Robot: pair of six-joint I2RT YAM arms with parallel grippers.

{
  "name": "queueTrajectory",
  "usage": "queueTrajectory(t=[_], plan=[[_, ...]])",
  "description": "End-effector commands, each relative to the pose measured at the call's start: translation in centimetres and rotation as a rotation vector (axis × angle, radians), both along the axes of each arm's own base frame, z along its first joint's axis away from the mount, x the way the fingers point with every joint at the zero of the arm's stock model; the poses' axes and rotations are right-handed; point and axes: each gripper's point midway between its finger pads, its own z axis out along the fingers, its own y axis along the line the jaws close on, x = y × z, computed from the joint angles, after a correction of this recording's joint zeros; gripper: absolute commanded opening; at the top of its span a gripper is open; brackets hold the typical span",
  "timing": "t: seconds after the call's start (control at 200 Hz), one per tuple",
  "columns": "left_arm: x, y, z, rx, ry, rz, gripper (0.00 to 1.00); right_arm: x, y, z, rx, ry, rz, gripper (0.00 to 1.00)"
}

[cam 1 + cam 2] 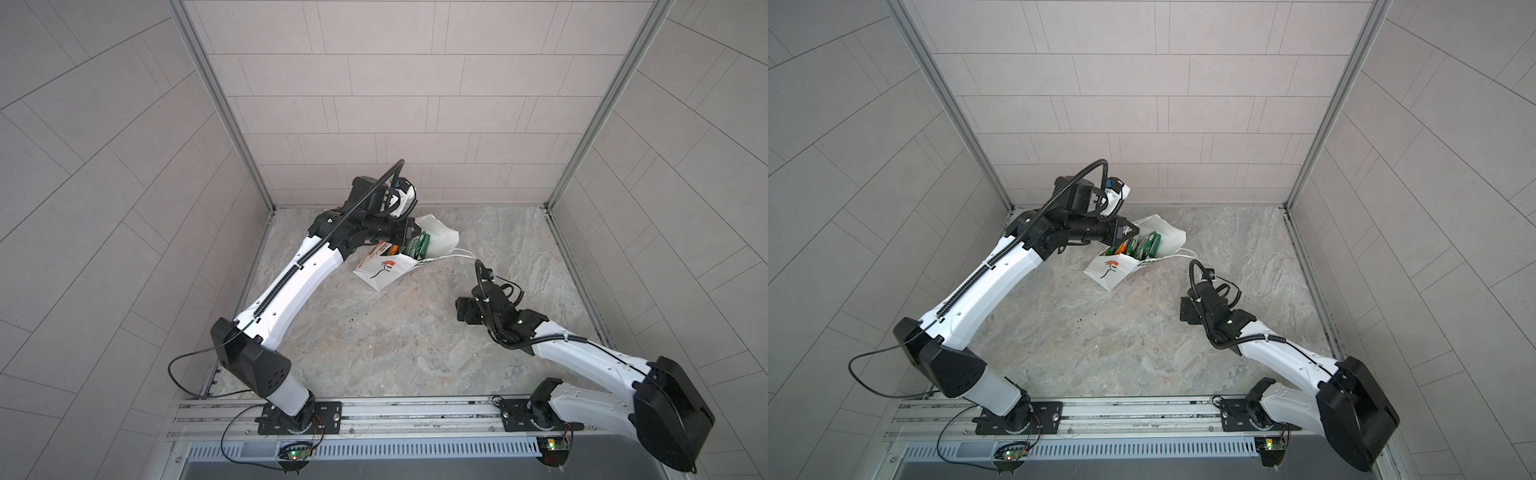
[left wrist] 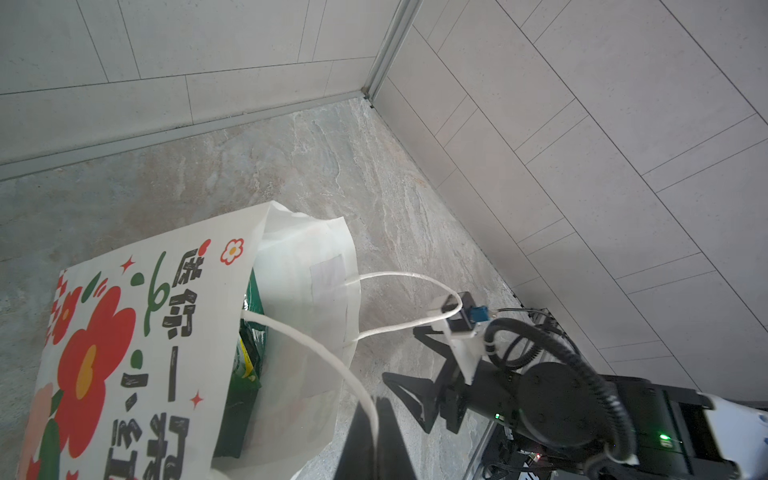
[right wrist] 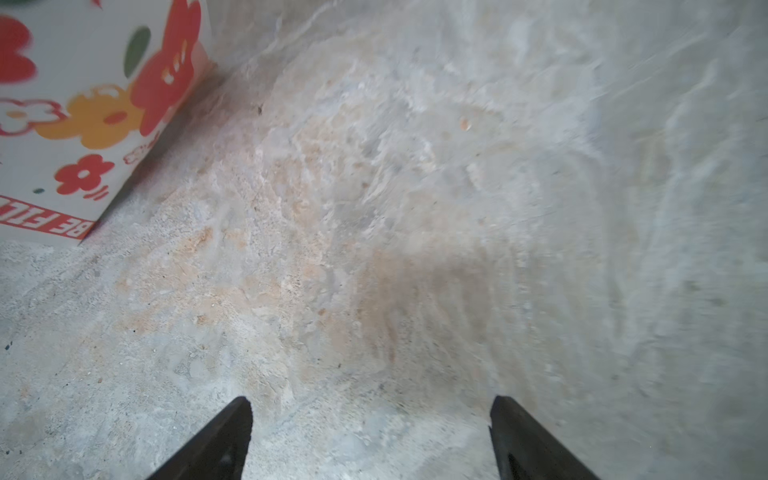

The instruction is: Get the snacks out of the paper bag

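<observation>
The robot's right gripper needs to next reach into the white paper bag and close on the orange packet's end [image 1: 393, 250] that faces the paper bag's opening.
The white paper bag [image 1: 380, 272] [image 1: 1106, 270] with a red flower print sits tilted near the back of the table, its mouth open. Snacks show in the mouth: a dark green bag [image 1: 417, 245] [image 1: 1148, 244] [image 2: 249, 374] and an orange packet [image 1: 1121, 248]. My left gripper [image 2: 376, 415] [image 1: 407, 232] [image 1: 1127, 232] is at the bag's mouth, shut on one white cord handle [image 2: 316, 349]. My right gripper [image 3: 370, 405] [image 1: 463, 309] [image 1: 1185, 309] hangs open and empty over bare table, in front and to the right of the bag [image 3: 83, 104].
The bag's other cord handle [image 1: 461, 252] [image 2: 407, 278] loops out toward the right arm. Tiled walls close the back and both sides. A metal rail [image 1: 415, 415] carrying both arm bases runs along the front edge.
</observation>
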Motion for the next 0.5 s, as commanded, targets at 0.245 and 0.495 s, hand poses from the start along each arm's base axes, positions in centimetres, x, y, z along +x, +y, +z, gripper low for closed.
queueTrajectory(t=[0.245, 0.495], plan=[[-2.8, -2.4, 1.1, -0.059, -0.028, -0.015, 0.0, -0.3, -6.6, 8.8, -0.143, -0.085, -0.12, 0.91], [-4.8, -3.9, -0.3, -0.08, 0.01, -0.021, 0.0, 1.3, -4.3, 12.5, -0.095, -0.131, -0.028, 0.9]])
